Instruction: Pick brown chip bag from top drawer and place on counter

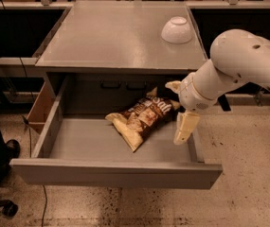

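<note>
The robot's gripper will next close on the far half point(154, 108) of the brown chip bag, behind the bag's pale front end.
The brown chip bag point(141, 119) lies flat in the open top drawer point(115, 171), right of its middle, with a pale end toward the front. My gripper point(177, 109) hangs over the drawer's right side, just right of the bag and not touching it. It is open and empty: one pale finger point(184, 126) points down into the drawer and the other point(173, 86) sits near the bag's far end. The counter point(111, 37) is the grey cabinet top above the drawer.
A white bowl point(176, 30) sits upside down at the counter's back right. My white arm point(238, 63) reaches in from the right. A cardboard box point(40, 109) stands left of the drawer. Speckled floor point(248, 145) lies to the right.
</note>
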`<state>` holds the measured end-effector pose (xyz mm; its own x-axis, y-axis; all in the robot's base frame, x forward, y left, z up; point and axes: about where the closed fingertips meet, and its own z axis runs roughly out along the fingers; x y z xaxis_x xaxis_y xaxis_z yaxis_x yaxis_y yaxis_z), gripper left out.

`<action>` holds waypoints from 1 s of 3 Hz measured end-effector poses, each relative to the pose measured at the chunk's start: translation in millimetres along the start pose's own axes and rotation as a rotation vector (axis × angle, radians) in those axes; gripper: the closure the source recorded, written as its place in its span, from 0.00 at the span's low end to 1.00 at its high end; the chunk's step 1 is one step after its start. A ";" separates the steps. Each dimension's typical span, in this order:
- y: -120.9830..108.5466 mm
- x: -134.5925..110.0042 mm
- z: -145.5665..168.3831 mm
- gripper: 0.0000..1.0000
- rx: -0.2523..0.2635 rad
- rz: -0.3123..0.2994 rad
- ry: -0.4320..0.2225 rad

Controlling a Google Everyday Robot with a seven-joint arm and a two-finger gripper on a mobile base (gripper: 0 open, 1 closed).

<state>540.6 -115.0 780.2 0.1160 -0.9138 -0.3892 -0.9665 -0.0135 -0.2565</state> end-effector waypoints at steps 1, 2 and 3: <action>-0.8 0.2 6.6 0.00 0.006 -0.007 -0.024; -10.0 0.0 23.5 0.00 0.018 -0.011 -0.060; -40.6 -3.6 60.3 0.00 0.031 -0.010 -0.110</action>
<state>593.3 -86.7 738.6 0.1518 -0.8636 -0.4807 -0.9577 -0.0082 -0.2877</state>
